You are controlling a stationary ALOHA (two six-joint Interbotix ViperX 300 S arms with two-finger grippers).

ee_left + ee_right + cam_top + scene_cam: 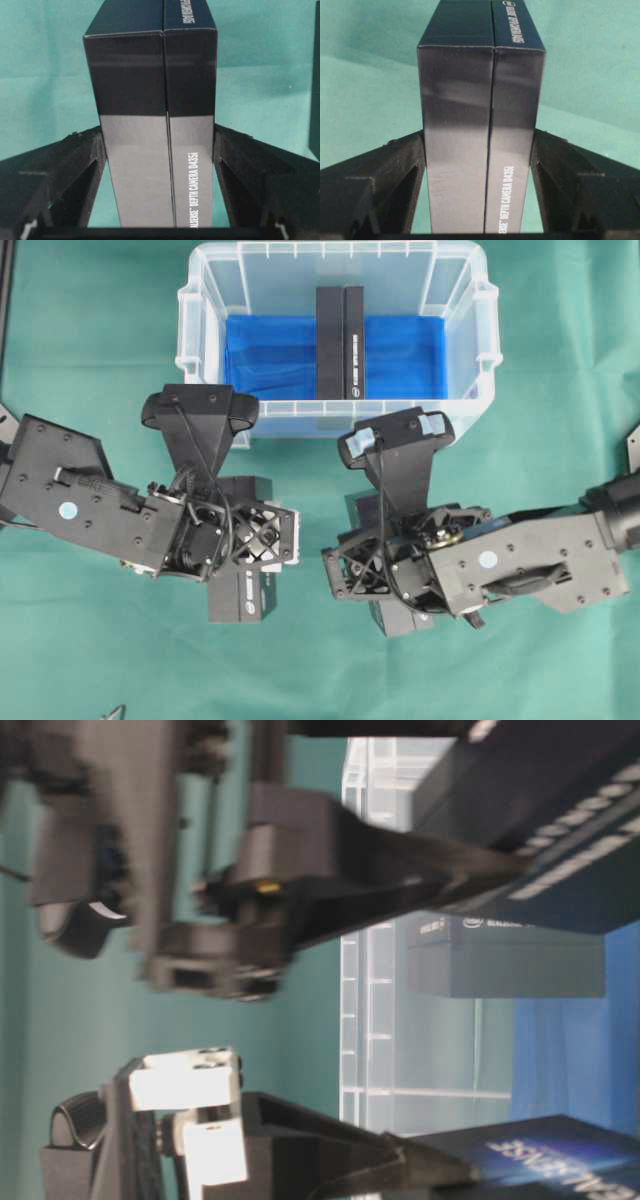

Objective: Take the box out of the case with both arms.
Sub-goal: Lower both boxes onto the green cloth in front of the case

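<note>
My left gripper's black box, now held in front of the case, will be released on the green cloth (270, 565) beside my right gripper's black box.
The clear case (190, 330) with its blue lining stands at the back centre, outside both arms' reach of the moment. One black box (340, 340) stands upright inside it and shows through the wall in the table-level view (500, 955). In front of the case, over the green cloth, my left gripper (250, 545) is shut on a second black box (240, 600). Its fingers press both sides of that box (150, 75) around the gripper's middle (159, 132). My right gripper (375, 575) (479, 134) is likewise shut on a third black box (402, 622) (480, 80).
A green cloth (90, 640) covers the whole table. The two arms sit close side by side just in front of the case's near wall. A dark edge (316, 100) at the right of the left wrist view is the neighbouring box.
</note>
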